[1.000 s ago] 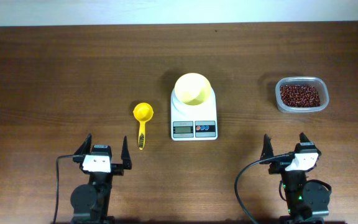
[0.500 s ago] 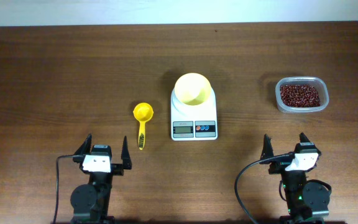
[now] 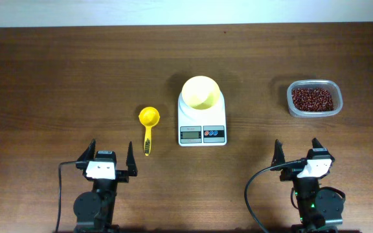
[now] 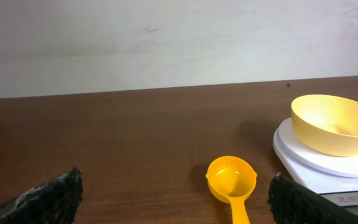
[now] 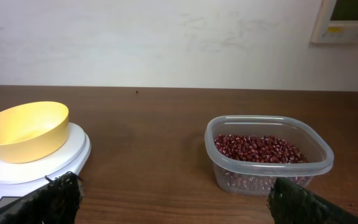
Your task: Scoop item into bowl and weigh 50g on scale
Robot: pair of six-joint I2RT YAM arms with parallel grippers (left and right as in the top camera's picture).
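Note:
My left gripper will close on the rim of the yellow scoop's cup (image 3: pixel 140 117) (image 4: pixel 209 177), on the side farthest from the white scale.
The pale yellow bowl (image 3: pixel 201 92) sits empty on the white scale (image 3: pixel 202 128) at the table's middle; both show in the left wrist view (image 4: pixel 334 124) and the bowl in the right wrist view (image 5: pixel 25 131). The dark red-brown beans (image 3: pixel 312 99) fill a clear tub (image 3: pixel 314 114) at the right, also in the right wrist view (image 5: pixel 260 149). A bright yellow scoop (image 3: pixel 148 126) lies left of the scale, its cup in the left wrist view (image 4: pixel 231 178). My left gripper (image 3: pixel 109 158) is open and empty near the front edge, just in front of the scoop. My right gripper (image 3: pixel 299 154) is open and empty, in front of the tub.
The dark wooden table (image 3: pixel 57 77) ends at a pale wall at the back. A black cable (image 3: pixel 248 194) loops beside the right arm's base. A white device hangs on the wall at the upper right of the right wrist view (image 5: pixel 348 18).

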